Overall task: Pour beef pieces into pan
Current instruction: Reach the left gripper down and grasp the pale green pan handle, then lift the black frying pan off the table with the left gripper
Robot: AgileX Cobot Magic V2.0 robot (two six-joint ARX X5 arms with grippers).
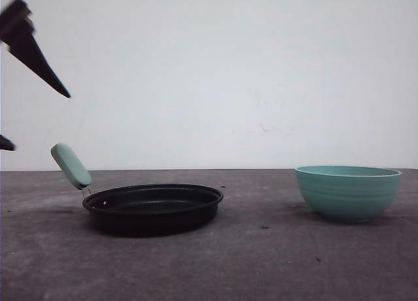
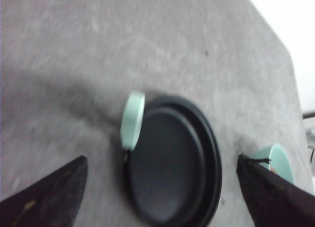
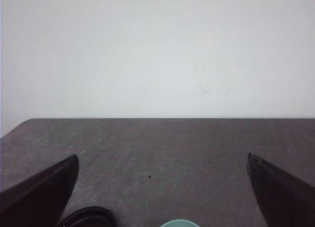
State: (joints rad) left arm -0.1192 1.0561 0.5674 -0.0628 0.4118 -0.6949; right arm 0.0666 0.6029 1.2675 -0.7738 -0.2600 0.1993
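Note:
My right gripper is going to the teal bowl's rim (image 1: 396,173). It will close there, on the side farthest from the black pan.
The black pan (image 1: 153,206) lies on the table left of centre, its mint-green handle (image 1: 70,165) slanting up and to the left. From above, the pan (image 2: 170,163) looks empty. The beef pieces are hidden. My left gripper (image 1: 40,119) hangs high above the handle at the far left. In the left wrist view my left gripper (image 2: 162,158) is open, its fingers wide apart either side of the pan with nothing between them. My right gripper (image 3: 163,156) is open too, held back from the bowl and facing the wall.
A teal ribbed bowl (image 1: 347,191) stands at the right, its inside hidden from the front. Edges of the bowl (image 2: 279,160) (image 3: 179,223) show in both wrist views. The grey tabletop (image 1: 261,262) ends at a white wall (image 1: 228,72) behind.

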